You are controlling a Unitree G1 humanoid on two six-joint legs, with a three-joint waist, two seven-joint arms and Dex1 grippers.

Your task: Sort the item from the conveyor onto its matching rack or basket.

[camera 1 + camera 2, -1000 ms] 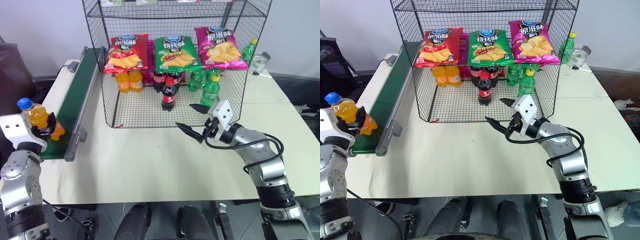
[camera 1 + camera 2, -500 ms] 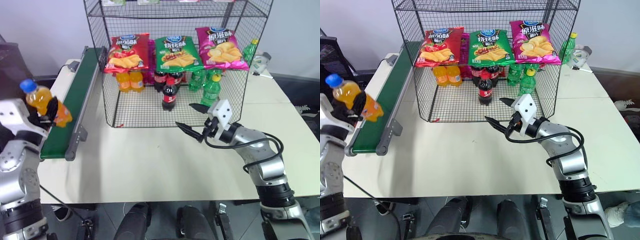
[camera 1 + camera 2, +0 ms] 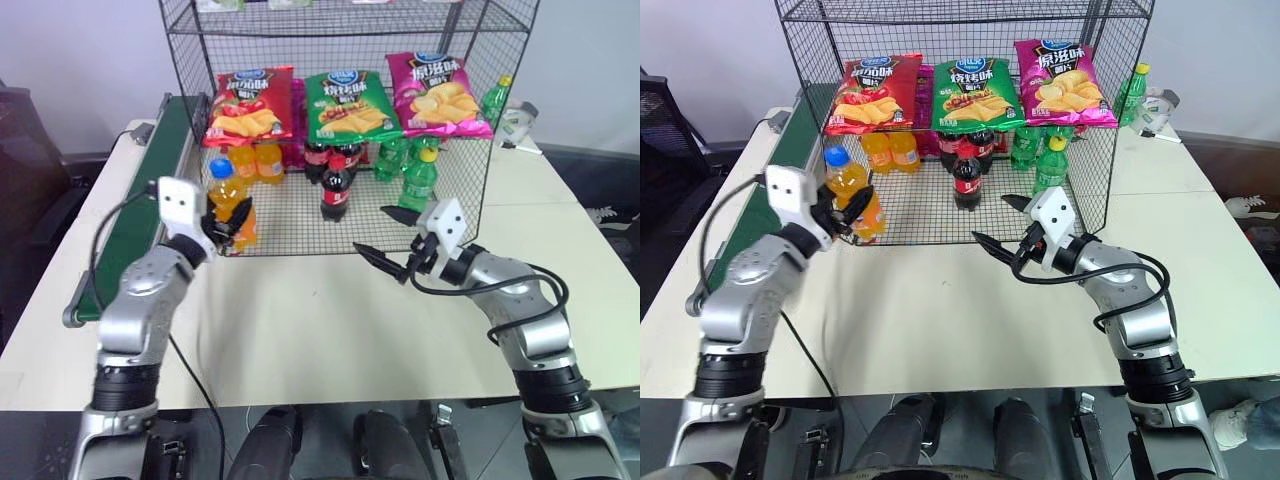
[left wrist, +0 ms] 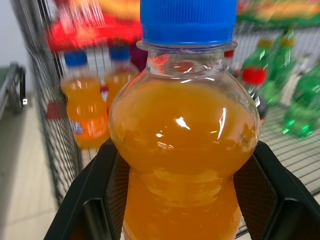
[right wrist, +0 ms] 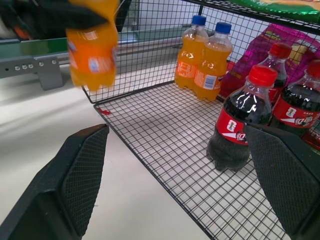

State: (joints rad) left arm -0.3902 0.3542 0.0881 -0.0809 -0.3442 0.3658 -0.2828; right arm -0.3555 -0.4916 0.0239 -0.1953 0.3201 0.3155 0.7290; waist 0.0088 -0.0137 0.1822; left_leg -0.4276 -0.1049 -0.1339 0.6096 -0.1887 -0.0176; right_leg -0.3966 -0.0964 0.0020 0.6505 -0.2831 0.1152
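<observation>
The robot's left gripper should release the orange soda bottle on the rack's bottom level (image 3: 262,239), in front of the bottles that match it.
The item, a small orange soda bottle (image 3: 228,200) with a blue cap, is held upright off the table at the front left corner of the black wire rack (image 3: 290,225). My left gripper (image 3: 228,222) is shut on the bottle's lower body; the left wrist view shows the bottle (image 4: 182,150) between the two fingers. The green conveyor (image 3: 165,150) runs along the table's left side, behind that arm. My right gripper (image 3: 372,230) is open and holds nothing, level in front of the rack's open lower tier, right of the bottle (image 5: 92,50).
On the rack's bottom tier stand two orange soda bottles (image 3: 258,162), cola bottles (image 3: 336,190) and green bottles (image 3: 420,175). Red, green and magenta chip bags (image 3: 347,105) hang on the tier above. The table (image 3: 300,330) in front of the rack is free.
My left arm has carried the orange bottle from above the conveyor's near end rightward to the rack's front left corner. The right arm has stayed still.
</observation>
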